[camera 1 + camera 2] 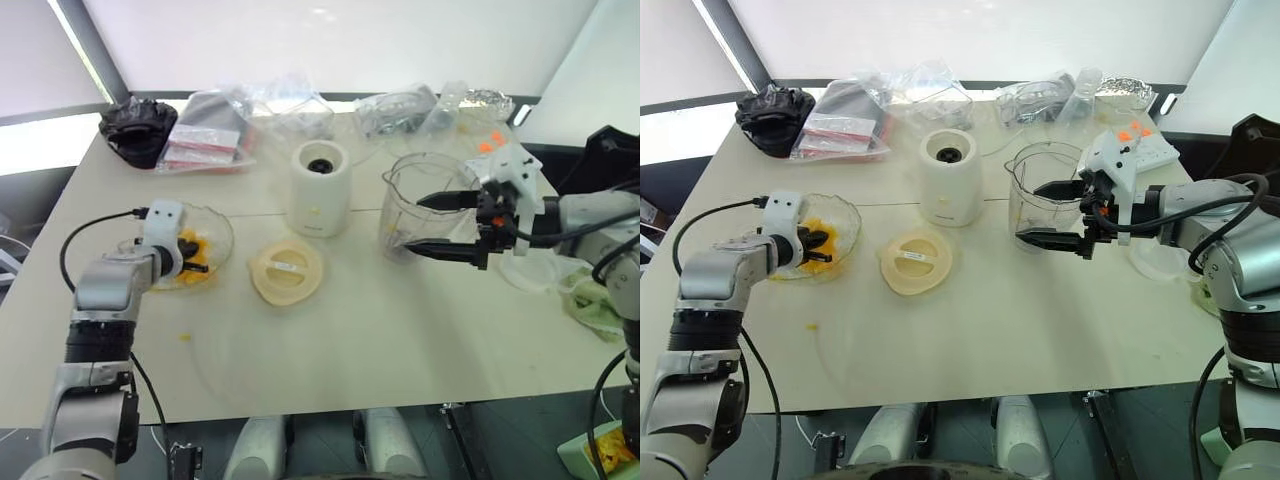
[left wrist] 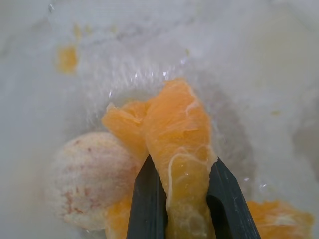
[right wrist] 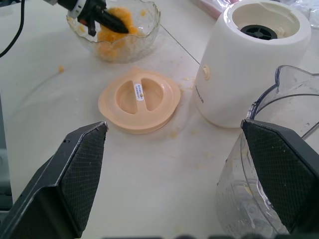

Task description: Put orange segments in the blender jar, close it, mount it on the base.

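Next, I will carry the orange segment from the glass dish to above the clear blender jar and let go of it with my left gripper so it rests on the bottom of the jar (image 1: 406,242).
My left gripper (image 1: 196,256) reaches into a shallow wavy-edged glass dish (image 1: 223,226) at the left. It is shut on a clump of orange segments (image 2: 179,144), lifted a little over the other orange segments (image 1: 196,272) in the dish. The clear blender jar (image 1: 418,195) stands upright on the table, right of the cream-white base (image 1: 320,190). It has no lid on. My right gripper (image 1: 442,226) hovers wide open at the jar's right side, one finger (image 3: 279,169) in front of the jar's wall, holding nothing.
The flat cream lid (image 1: 287,272) lies in front of the base. A black bundle (image 1: 140,130), plastic bags (image 1: 212,132) and a white power strip (image 1: 500,142) line the far edge. A loose orange bit (image 1: 185,337) lies near the front left.
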{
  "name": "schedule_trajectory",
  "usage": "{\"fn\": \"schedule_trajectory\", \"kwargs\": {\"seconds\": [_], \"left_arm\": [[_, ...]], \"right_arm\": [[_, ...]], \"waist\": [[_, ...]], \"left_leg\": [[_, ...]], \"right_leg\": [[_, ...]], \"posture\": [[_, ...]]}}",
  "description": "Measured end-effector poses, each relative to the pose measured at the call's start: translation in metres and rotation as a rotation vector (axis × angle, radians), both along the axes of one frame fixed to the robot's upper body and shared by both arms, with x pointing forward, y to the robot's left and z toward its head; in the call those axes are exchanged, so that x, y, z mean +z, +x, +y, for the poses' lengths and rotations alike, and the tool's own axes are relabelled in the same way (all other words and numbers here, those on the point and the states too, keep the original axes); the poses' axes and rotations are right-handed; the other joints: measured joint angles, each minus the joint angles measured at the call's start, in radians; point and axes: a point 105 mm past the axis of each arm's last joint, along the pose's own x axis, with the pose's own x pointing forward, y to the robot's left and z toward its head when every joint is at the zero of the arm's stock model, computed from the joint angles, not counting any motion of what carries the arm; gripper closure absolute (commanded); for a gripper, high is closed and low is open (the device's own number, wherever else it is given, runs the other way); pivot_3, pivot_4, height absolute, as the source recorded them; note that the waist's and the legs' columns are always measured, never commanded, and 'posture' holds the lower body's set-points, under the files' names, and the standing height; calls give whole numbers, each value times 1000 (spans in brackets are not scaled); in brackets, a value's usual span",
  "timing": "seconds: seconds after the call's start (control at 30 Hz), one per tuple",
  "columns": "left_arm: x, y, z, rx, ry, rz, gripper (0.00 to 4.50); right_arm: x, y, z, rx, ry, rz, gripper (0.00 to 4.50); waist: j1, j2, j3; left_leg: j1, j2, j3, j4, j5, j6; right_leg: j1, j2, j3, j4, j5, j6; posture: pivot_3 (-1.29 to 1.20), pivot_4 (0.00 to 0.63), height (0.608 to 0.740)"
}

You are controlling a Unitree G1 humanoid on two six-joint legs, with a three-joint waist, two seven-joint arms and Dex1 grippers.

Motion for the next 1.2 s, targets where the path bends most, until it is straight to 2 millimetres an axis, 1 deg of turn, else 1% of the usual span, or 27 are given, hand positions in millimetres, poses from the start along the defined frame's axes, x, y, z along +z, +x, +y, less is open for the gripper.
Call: {"fn": "schedule_trajectory", "kwargs": {"seconds": [0.13, 0.4, 0.6, 0.67, 0.73, 0.77, 0.8, 0.9, 0.97, 1.0, 1.07, 1.13, 1.2], "left_arm": [[27, -5, 2, 22, -21, -76, 4421], [54, -10, 2, 52, -33, -170, 4421], [93, -5, -7, 30, -53, -339, 4421], [107, -2, -12, 9, -61, -393, 4421], [117, 0, -16, -8, -65, -429, 4421], [124, 2, -21, -29, -68, -450, 4421], [132, 5, -27, -55, -66, -476, 4421], [175, 14, -59, -198, -72, -602, 4421], [196, 19, -82, -297, -77, -660, 4421], [203, 23, -96, -355, -85, -677, 4421], [211, 29, -121, -456, -89, -695, 4421], [217, 34, -155, -575, -116, -708, 4421], [223, 35, -196, -718, -158, -719, 4421]], "right_arm": [[0, 0, 0, 4, -1, 2, 0], [-2, 2, 0, 4, 1, 6, 0], [-2, 2, 0, -1, 2, 3, 0], [-1, 2, 0, -5, 2, -3, 0], [0, 2, -1, -9, 3, -8, 0], [0, 2, -2, -17, 3, -9, 0], [0, 2, -2, -21, 3, -10, 0], [1, 0, -3, -37, 8, -22, 0], [0, -2, -5, -55, 15, -23, 0], [-1, -4, -7, -72, 20, -23, 0], [-2, -7, -7, -88, 26, -30, 0], [-5, -13, -10, -119, 35, -33, 0], [-9, -20, -13, -158, 45, -33, 0]], "waist": [[0, 0, 0], [0, 0, 0], [1, 0, 0], [0, 0, 0], [0, 0, 0], [0, -1, 0], [2, -1, 0], [12, -1, 1], [20, -1, 1], [24, -1, 1], [24, -1, 1], [27, -2, 1], [28, -2, 1]], "left_leg": [[0, 0, 0, 0, 0, 0], [0, 0, 0, 0, 0, 0], [0, -1, 1, 0, 0, 0], [-1, -1, 1, 0, 0, 0], [-1, -1, 1, 0, 0, 0], [-1, -1, 1, 1, 0, 0], [-2, -1, 1, 2, 0, 0], [-3, -2, 1, 3, 0, 0], [-3, -2, 1, 3, 0, 0], [-3, -2, 1, 3, 0, 0], [-3, -2, 1, 3, 0, 0], [-4, -3, 1, 3, 0, 0], [-5, -3, 1, 3, 0, 0]], "right_leg": [[0, 0, 0, 0, 0, 0], [0, 0, 0, 0, 0, 0], [0, 0, 0, 0, 0, 0], [0, 0, 0, 0, 0, 0], [0, 0, 0, 0, 0, 0], [0, 1, 0, 0, 0, 0], [0, 1, -1, 0, 0, 0], [0, 1, -2, -1, 0, 0], [0, 1, -2, -1, 0, 0], [0, 1, -2, -1, 0, 0], [0, 1, -2, -2, 0, 0], [1, 1, -3, -2, 0, 0], [1, 1, -3, -3, 0, 1]], "posture": [[0, 150, 740], [0, 150, 740], [0, 150, 740], [0, 150, 740], [0, 150, 740], [0, 150, 740], [0, 150, 740], [0, 150, 740], [0, 150, 740], [0, 150, 740], [0, 150, 740], [0, 150, 740], [0, 150, 740]]}}
